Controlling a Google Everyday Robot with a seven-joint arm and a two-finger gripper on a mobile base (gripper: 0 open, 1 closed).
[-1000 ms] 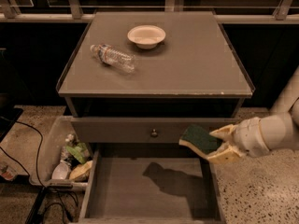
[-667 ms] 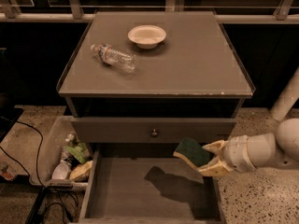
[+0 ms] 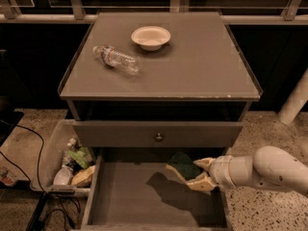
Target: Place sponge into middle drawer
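The robot's gripper should release the sponge near the centre of the open middle drawer's grey bottom [image 3: 169, 186]. The sponge now hangs just above that drawer.
The sponge [image 3: 183, 165], dark green scrub side up with pale yellow foam below, is held in my gripper [image 3: 199, 172], which reaches in from the right on a white arm. The fingers are shut on the sponge, one above and one below it. The sponge hangs just above the right part of the open middle drawer [image 3: 130, 198], a wide grey drawer with a flat floor, and casts a shadow on that floor.
A closed drawer front with a round knob [image 3: 158, 137] sits above the open drawer. On the cabinet top are a white bowl [image 3: 150, 36] and a lying plastic bottle [image 3: 115, 59]. A bin of trash [image 3: 72, 163] stands left of the cabinet.
My gripper has moved down and to the left with the sponge, from beside the knobbed drawer front to low over the open drawer's right side.
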